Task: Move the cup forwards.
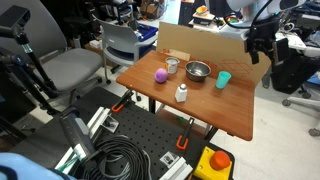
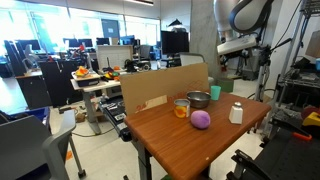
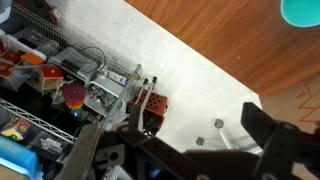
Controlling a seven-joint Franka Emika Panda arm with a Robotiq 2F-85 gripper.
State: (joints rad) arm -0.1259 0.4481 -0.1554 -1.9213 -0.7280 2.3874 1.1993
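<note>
Next, my gripper will go to the teal-green cup near the metal bowl and close on the cup's rim (image 1: pixel 225 73) (image 3: pixel 299 24).
The teal-green cup (image 1: pixel 223 79) stands upright on the wooden table (image 1: pixel 225 110), near its far right side and right of the metal bowl (image 1: pixel 198 71). It also shows in an exterior view (image 2: pixel 214 92) and at the top right corner of the wrist view (image 3: pixel 303 10). My gripper (image 1: pixel 258 48) hangs in the air beyond the table's far right corner, above and behind the cup, not touching it. It also shows in an exterior view (image 2: pixel 236 64). In the wrist view the jaws (image 3: pixel 205 150) are spread apart with nothing between them, over the floor beside the table edge.
On the table stand a purple ball (image 1: pixel 160 75), a small metal can (image 1: pixel 172 66) and a white bottle (image 1: pixel 181 94). A cardboard sheet (image 1: pixel 205 42) stands along the far edge. Chairs (image 1: pixel 120 45), cables and an orange clamp (image 3: pixel 152 108) lie around the table.
</note>
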